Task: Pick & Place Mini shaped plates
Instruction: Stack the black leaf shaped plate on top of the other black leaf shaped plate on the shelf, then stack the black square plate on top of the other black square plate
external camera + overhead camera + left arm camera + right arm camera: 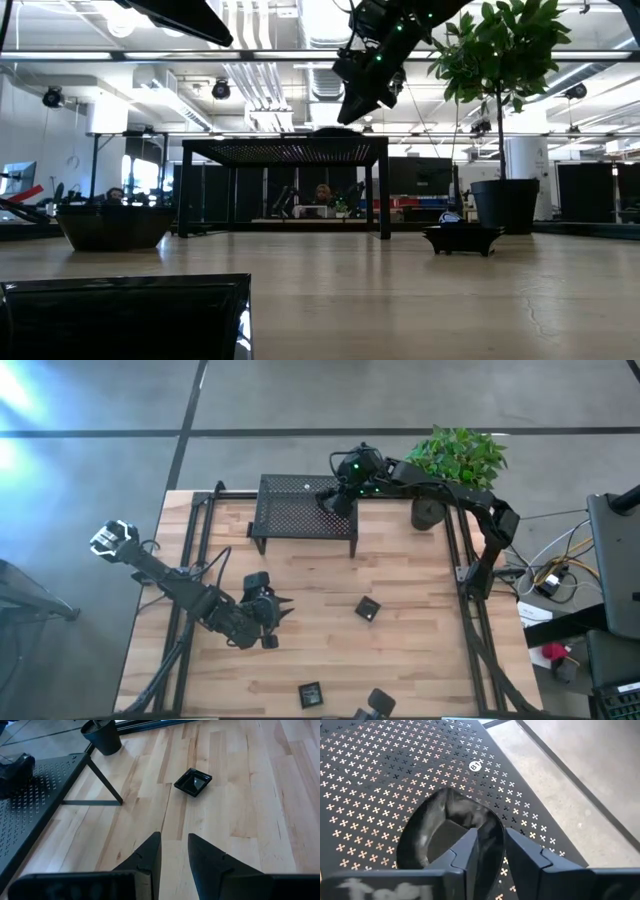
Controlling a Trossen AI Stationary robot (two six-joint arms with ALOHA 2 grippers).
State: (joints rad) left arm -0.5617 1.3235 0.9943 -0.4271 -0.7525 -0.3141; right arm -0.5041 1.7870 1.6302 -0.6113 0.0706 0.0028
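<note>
Next, my left gripper needs to go to the dish at the table's near edge and grab (301, 697) that dish's rim on the side facing it.
Small glossy black dishes lie flat on the wooden table: a square one (367, 609) (193, 782) mid-table, another (310, 694) at the near edge, and a bowl-like one (112, 225) to the left. My right gripper (338, 500) (492, 840) hovers over the black mesh stand (300, 515) (285, 150), opening at a rounded dish (445, 827). My left gripper (283, 607) (174, 842) hangs high above the table, left of the square dish. Its fingers stand narrowly open and hold nothing. My right gripper has the rounded dish's rim (495, 827) between the two fingers, one finger (467, 852) over the hollow and the other (520, 855) outside. The fingers slant down from above. The dish rests on the stand's top (300, 145).
A potted plant (428, 512) (497, 205) stands at the far right, next to the stand. Black frame rails (190, 560) run along the table's left and right sides. Bare wood lies between the stand and the near edge.
</note>
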